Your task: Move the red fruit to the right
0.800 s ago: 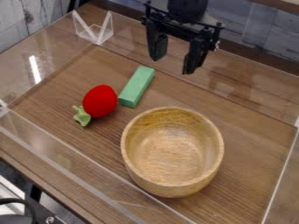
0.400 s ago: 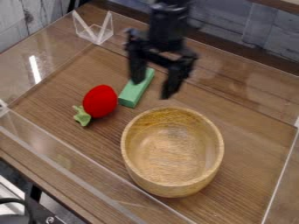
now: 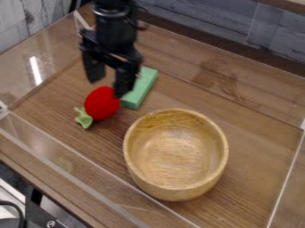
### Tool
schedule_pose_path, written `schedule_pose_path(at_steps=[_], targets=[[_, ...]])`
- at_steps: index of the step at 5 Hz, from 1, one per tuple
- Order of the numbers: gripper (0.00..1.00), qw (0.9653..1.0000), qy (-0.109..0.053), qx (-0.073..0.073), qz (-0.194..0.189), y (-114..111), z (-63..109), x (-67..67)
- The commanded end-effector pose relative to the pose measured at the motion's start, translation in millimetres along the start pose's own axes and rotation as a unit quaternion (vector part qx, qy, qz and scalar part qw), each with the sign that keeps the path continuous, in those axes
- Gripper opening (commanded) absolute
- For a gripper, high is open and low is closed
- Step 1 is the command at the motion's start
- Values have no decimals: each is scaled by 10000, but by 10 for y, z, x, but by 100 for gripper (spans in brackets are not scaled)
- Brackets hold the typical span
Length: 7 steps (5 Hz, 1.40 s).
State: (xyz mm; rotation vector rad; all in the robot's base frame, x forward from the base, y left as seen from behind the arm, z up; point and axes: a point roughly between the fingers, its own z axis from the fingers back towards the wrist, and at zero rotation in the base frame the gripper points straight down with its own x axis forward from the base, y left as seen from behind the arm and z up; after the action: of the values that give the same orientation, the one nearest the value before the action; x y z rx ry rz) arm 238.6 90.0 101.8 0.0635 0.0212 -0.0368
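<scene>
My gripper is going to close on the upper body of the red fruit [image 3: 105,96], so that its light green leafy end stays free below the fingers.
The red fruit [image 3: 102,103] is a small toy strawberry with a light green leafy end pointing down-left, lying on the wooden table left of centre. My black gripper [image 3: 106,77] hangs just above and behind it, open, its fingers spread wide with nothing between them. One fingertip [image 3: 124,86] overlaps the fruit's upper right edge in the picture; I cannot tell whether it touches.
A flat green block [image 3: 145,85] lies right beside the gripper, partly hidden by it. A large wooden bowl [image 3: 176,152] sits at the front right. Clear acrylic walls [image 3: 36,71] ring the table, and a clear stand [image 3: 81,21] is at the back left.
The gripper has travelled from the back right, over the green block, leftward and down to hover over the red fruit. It stayed open. The fruit, block and bowl have not moved.
</scene>
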Motion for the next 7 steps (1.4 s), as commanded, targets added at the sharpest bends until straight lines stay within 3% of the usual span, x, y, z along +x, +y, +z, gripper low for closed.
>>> schedule_pose_path(at_steps=[1, 3, 5, 6, 7], targets=[[100, 9993, -312, 192, 4, 184, 98, -76], [100, 9980, -373, 230, 453, -68, -36, -24], [100, 9874, -371, 278, 1516, 112, -212, 179], [100, 9943, -454, 278, 926, 200, -298, 204], [100, 9973, -531, 287, 426, 288, -374, 218]])
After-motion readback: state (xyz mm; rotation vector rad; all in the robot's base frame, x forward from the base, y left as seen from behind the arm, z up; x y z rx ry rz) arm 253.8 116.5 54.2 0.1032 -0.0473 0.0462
